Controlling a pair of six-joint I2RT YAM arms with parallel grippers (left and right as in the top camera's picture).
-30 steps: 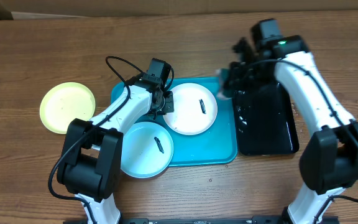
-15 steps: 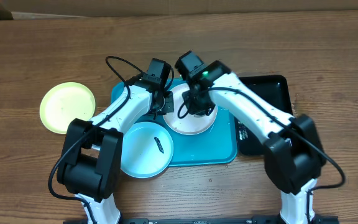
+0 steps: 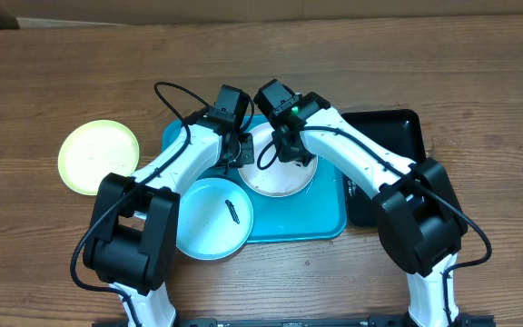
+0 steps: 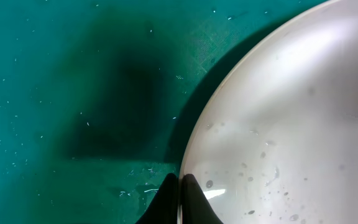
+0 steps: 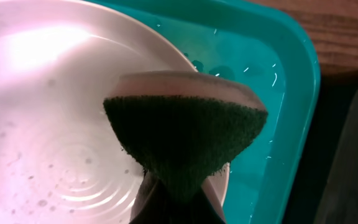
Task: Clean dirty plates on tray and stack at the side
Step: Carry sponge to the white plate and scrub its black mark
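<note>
The green sponge will go down in the back half of the glossy black tray (image 3: pixel 379 153) from my right gripper.
The white plate (image 3: pixel 280 177) lies on the turquoise tray (image 3: pixel 325 213). My left gripper (image 3: pixel 241 153) is shut on this plate's left rim; in the left wrist view the black fingertips (image 4: pixel 180 190) pinch the edge of the white plate (image 4: pixel 291 124). My right gripper (image 3: pixel 291 156) hovers over the plate, shut on a green sponge (image 5: pixel 185 134) with a pale back. The sponge hangs over the white plate (image 5: pixel 42 112) near its rim. A pale blue plate (image 3: pixel 209 218) with a dark smear (image 3: pixel 232 211) sits at the tray's front left. A yellow-green plate (image 3: pixel 98 156) rests on the table to the left.
A glossy black tray (image 3: pixel 398 136) lies right of the turquoise tray, partly under my right arm. Both arms cross above the turquoise tray's back half. The wooden table (image 3: pixel 62 73) runs all round.
My right arm swung left from the black tray to above the white plate, carrying the sponge, and now covers the plate's smear. The left arm stayed still.
</note>
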